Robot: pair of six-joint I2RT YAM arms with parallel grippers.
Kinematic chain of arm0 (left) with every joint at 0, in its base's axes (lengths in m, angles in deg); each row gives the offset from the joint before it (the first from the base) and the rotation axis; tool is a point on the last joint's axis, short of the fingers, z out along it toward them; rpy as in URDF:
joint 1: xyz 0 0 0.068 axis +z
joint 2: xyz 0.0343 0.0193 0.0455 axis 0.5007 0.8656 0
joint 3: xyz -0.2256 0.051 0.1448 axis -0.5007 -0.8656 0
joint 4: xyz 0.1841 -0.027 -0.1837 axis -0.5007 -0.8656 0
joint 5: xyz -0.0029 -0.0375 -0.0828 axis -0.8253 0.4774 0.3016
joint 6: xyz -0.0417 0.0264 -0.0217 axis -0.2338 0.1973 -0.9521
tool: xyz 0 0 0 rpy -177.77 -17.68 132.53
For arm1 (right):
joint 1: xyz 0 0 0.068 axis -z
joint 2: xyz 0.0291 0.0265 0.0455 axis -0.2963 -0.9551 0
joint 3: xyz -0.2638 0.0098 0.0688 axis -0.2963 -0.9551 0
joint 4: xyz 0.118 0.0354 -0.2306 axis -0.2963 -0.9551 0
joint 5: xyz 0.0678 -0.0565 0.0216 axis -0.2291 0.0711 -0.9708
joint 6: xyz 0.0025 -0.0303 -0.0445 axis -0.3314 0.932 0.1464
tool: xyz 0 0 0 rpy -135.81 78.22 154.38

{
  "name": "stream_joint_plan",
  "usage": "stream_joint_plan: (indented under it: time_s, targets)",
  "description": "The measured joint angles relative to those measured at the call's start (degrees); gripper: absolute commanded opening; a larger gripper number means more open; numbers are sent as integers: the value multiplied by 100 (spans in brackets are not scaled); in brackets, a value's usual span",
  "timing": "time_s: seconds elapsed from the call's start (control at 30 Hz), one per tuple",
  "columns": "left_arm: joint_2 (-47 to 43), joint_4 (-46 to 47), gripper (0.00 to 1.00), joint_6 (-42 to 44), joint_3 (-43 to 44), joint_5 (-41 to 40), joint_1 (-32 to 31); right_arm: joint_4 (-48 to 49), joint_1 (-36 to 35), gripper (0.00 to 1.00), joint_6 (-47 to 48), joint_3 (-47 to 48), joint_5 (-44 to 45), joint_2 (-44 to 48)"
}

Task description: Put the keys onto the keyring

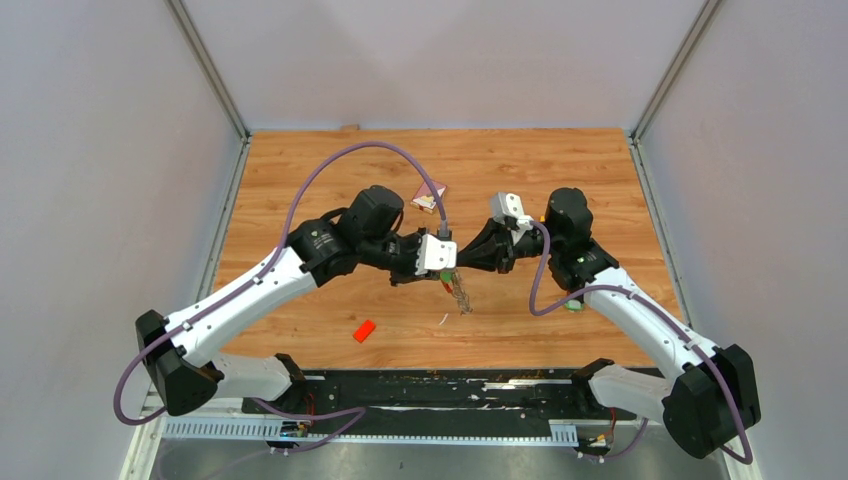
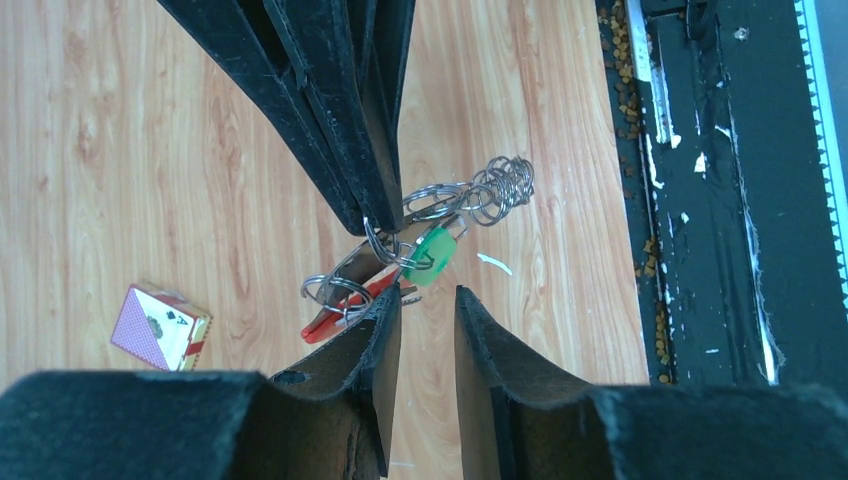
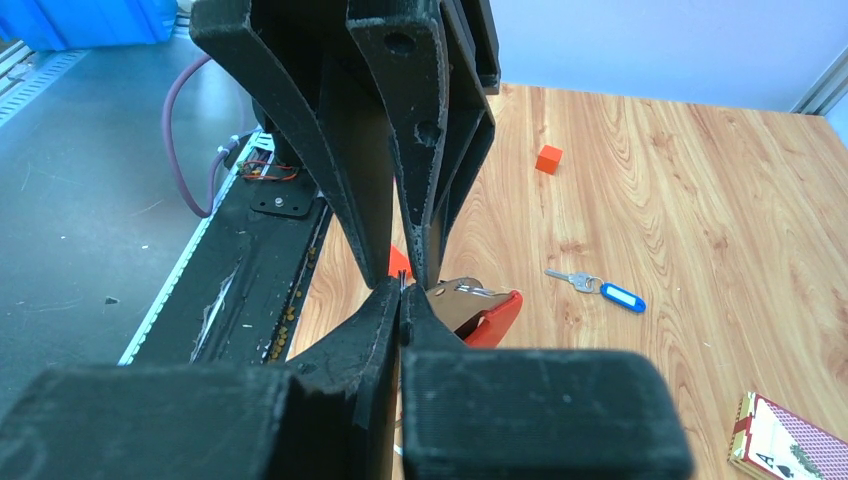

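Observation:
Next, I pinch, with my left gripper, the wire ring's lower loop (image 2: 387,257) before my right gripper opens, as the ring in my right gripper hangs outside my left gripper's open fingers.
The keyring (image 2: 345,300) is a bunch with a red strap, a brown strip and a coil of wire rings, hanging above the table (image 1: 300,170) between both arms. A key with a green tag (image 2: 432,255) hangs among its rings. My right gripper (image 3: 402,290) is shut on a thin wire ring of the bunch; its fingers (image 2: 340,130) reach down from the top of the left wrist view. My left gripper (image 2: 428,295) is open, with bare wood showing between its fingers, and its left finger touches the red strap. In the top view the bunch (image 1: 460,292) dangles below the meeting fingertips.
A blue-tagged key (image 3: 605,290) lies on the wood. A playing-card box (image 1: 430,197) lies beyond the grippers. A small orange-red block (image 1: 364,331) lies near the front edge. The black base rail (image 1: 430,385) runs along the near side.

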Motion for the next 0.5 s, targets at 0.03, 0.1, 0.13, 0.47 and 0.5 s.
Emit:
stream_joint_plan:
  time_s: [0.03, 0.1, 0.13, 0.47, 0.5]
  targets:
    - [0, 33, 34, -13, -28, 15, 0, 0, 0, 0, 0, 0, 0, 0]
    - [0, 107, 36, -39, -81, 55, 0, 0, 0, 0, 0, 0, 0, 0]
    - [0, 140, 37, -50, -101, 76, 0, 0, 0, 0, 0, 0, 0, 0]
    - [2, 654, 32, -374, -181, 192, 0, 0, 0, 0, 0, 0, 2, 0]
    - [2, 708, 30, -407, -203, 197, 2, 0, 0, 0, 0, 0, 2, 0]
